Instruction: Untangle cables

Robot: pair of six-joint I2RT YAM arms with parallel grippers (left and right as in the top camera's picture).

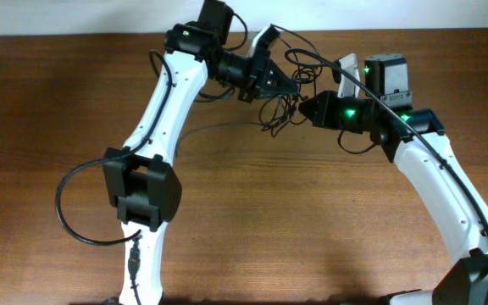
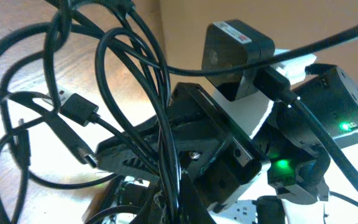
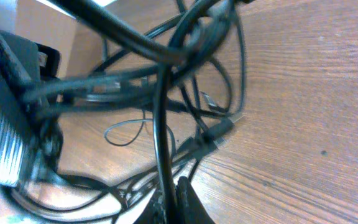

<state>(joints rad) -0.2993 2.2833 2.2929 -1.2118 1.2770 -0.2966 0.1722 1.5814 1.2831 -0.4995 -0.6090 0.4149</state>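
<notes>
My right gripper has the single cord's end. It will let go of it on the wooden table (image 1: pixel 391 142) beneath its own wrist, clear of the clump.
The cables (image 1: pixel 280 103) are a knotted clump of thin black cords, held up between my two grippers at the back middle of the table. My left gripper (image 1: pixel 290 85) is shut on several strands, which run up between its jaws (image 2: pixel 171 198). Loose loops and a USB plug (image 2: pixel 79 113) hang to the left in the left wrist view. My right gripper (image 1: pixel 306 107) is shut on one strand that rises straight out of its jaws (image 3: pixel 168 198). More loops and a small plug (image 3: pixel 219 130) lie over the wood in front of it. The two grippers nearly touch.
One thin strand (image 1: pixel 211 128) trails left across the wooden table (image 1: pixel 312 220). A thick black arm cable (image 1: pixel 64 206) loops out beside the left arm's base. The table's back edge and a white wall (image 1: pixel 74 15) are just behind the grippers.
</notes>
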